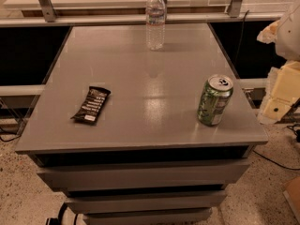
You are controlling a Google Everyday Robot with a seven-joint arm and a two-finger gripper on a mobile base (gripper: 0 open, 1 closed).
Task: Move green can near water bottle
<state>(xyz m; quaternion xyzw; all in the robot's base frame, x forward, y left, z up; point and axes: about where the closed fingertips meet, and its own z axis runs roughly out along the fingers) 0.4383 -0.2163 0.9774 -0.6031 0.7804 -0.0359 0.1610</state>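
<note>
The robot's gripper needs to close on the middle of the green can (214,101), because the can needs to be lifted over to the water bottle.
The green can (214,100) stands upright near the front right corner of the grey table (140,93); it has mottled light markings and a silver top with a pull tab. The water bottle (155,20) is clear with a white cap and stands upright at the far middle of the table, well apart from the can. My gripper (281,95) shows as pale parts at the right edge of the camera view. It is off the table, to the right of the can, and touches nothing on the table.
A dark snack bar wrapper (91,105) lies flat at the front left of the table. Drawers (140,175) sit below the table's front edge. A railing with metal posts (44,3) runs behind the table. Cables lie on the speckled floor (276,163).
</note>
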